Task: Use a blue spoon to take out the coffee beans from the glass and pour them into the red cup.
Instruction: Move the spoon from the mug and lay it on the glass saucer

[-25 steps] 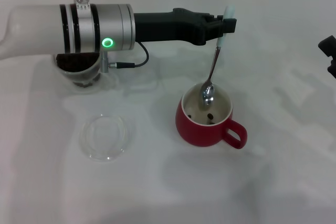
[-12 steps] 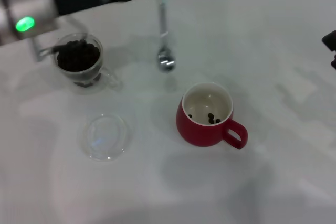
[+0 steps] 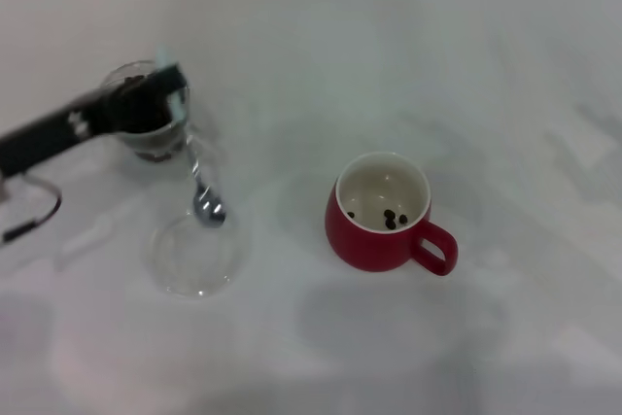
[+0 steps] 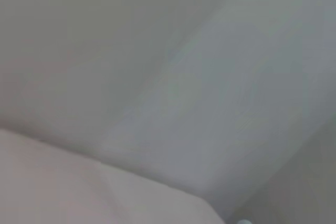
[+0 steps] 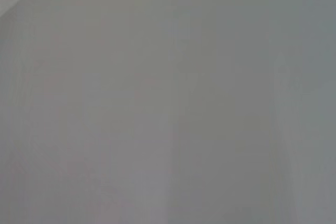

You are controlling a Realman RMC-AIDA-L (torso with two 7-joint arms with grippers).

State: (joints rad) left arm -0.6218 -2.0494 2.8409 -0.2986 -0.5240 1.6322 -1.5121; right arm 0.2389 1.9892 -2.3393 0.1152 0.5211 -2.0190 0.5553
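Next, my left gripper lets go of the blue spoon on the clear saucer (image 3: 207, 241), with the spoon's handle lying over the saucer's rim near the glass.
In the head view my left gripper (image 3: 167, 94) is shut on the pale blue handle of the blue spoon (image 3: 199, 187). The spoon hangs down with its metal bowl just above the flat clear saucer (image 3: 194, 258). The gripper sits in front of the glass (image 3: 146, 119), which holds dark coffee beans (image 3: 136, 109) and is partly hidden by it. The red cup (image 3: 384, 213) stands to the right with a few beans in its white inside. My right gripper is out of view. The wrist views show only blank grey surface.
White tabletop (image 3: 437, 65) all round. A black cable (image 3: 34, 216) from my left arm loops at the left edge.
My left arm has swung from over the red cup leftward and nearer, carrying the spoon past the glass to above the saucer. The right gripper has left the right edge of view.
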